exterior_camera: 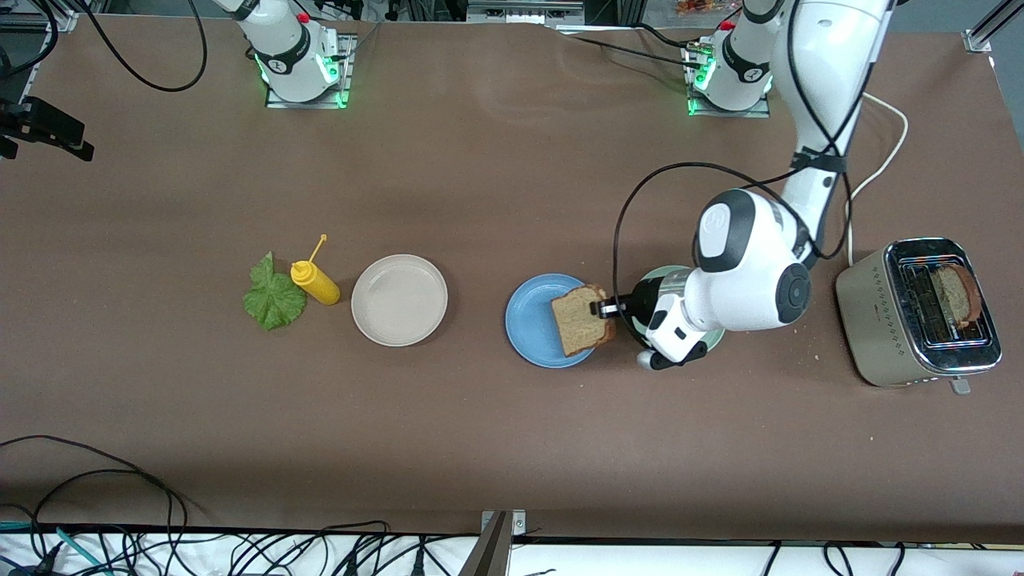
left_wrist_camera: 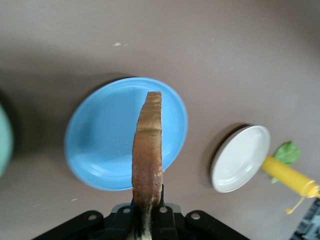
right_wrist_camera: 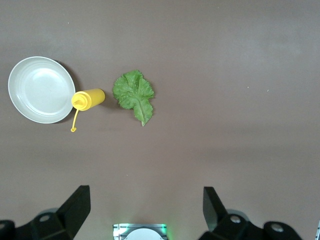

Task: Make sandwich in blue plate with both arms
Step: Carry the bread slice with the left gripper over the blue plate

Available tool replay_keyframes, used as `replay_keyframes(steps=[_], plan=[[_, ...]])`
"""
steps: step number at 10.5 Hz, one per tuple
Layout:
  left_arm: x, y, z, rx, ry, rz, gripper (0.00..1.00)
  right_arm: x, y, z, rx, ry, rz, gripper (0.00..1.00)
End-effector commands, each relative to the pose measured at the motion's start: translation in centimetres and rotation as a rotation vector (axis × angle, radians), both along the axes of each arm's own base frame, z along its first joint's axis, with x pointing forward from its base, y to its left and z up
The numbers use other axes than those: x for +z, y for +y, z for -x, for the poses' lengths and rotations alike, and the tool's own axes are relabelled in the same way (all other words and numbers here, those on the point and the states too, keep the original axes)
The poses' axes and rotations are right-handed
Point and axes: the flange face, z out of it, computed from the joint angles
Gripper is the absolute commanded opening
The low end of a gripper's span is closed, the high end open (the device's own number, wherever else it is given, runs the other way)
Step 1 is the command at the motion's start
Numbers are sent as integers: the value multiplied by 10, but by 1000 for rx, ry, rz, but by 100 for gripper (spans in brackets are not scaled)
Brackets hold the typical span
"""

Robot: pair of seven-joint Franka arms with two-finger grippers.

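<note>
I need to use my left gripper to set the brown bread slice down flat and let it go on the middle of the blue plate (exterior_camera: 559, 322) (left_wrist_camera: 124, 134).
My left gripper (exterior_camera: 602, 309) is shut on a brown bread slice (exterior_camera: 582, 322) and holds it on edge, tilted, over the rim of the blue plate (exterior_camera: 532, 332) at the left arm's side. In the left wrist view the slice (left_wrist_camera: 148, 150) stands up from the shut gripper (left_wrist_camera: 148, 210), with the bare blue plate (left_wrist_camera: 100, 135) below it. The green lettuce leaf (exterior_camera: 274, 296) lies flat on the table toward the right arm's end. My right gripper (right_wrist_camera: 147, 207) hangs open and empty high over the table near its own base, and the lettuce (right_wrist_camera: 134, 95) shows below it. Its black jaws show at the left edge of the front view.
A yellow squeeze bottle (exterior_camera: 316, 282) lies between the lettuce and a beige plate (exterior_camera: 399, 300). A pale green plate (exterior_camera: 714, 340) is mostly hidden under the left arm. A silver toaster (exterior_camera: 920, 312) with another bread slice (exterior_camera: 958, 292) in its slot stands at the left arm's end.
</note>
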Motion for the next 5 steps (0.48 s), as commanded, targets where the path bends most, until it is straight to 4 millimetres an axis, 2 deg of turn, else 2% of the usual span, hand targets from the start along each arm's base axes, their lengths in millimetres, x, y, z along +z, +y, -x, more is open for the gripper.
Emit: replay_keyframes(steps=[1, 2, 5], plan=[[-8, -34, -5, 32, -18, 33, 0, 6, -1, 1, 7, -6, -16, 100], [-17, -51, 3, 10, -8, 22, 0, 6, -1, 1, 7, -6, -16, 100], [-38, -74, 16, -29, -33, -19, 0, 6, -1, 1, 7, -6, -16, 100]])
